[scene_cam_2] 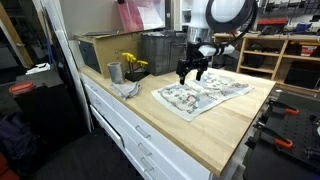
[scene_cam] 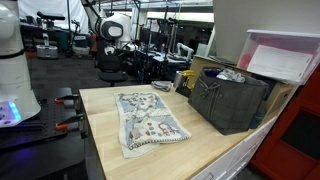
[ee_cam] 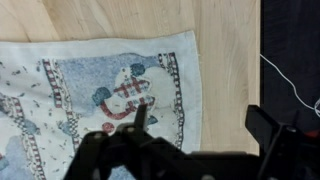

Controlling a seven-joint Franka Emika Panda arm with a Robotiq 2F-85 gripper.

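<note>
The white towel's corner (scene_cam: 118, 95) (ee_cam: 193, 34) beside the snowman print can be lifted and folded over, so my gripper will close on it.
A white towel with a blue and red snowman print lies flat on the wooden table in both exterior views (scene_cam: 148, 120) (scene_cam_2: 203, 93). My gripper (scene_cam_2: 193, 74) hangs well above the towel's edge, fingers pointing down, open and empty. In the wrist view the towel (ee_cam: 100, 90) fills the left side. My gripper (ee_cam: 200, 125) spans the towel's right hem and the bare wood beside it. It touches nothing that I can see.
A dark crate (scene_cam: 228, 100) and a clear bin with a whitish lid (scene_cam: 285, 55) stand at one table end. A metal cup (scene_cam_2: 114, 72), a yellow object (scene_cam_2: 133, 63) and a grey cloth (scene_cam_2: 128, 90) sit nearby. The table edge (ee_cam: 258, 70) is close to the gripper.
</note>
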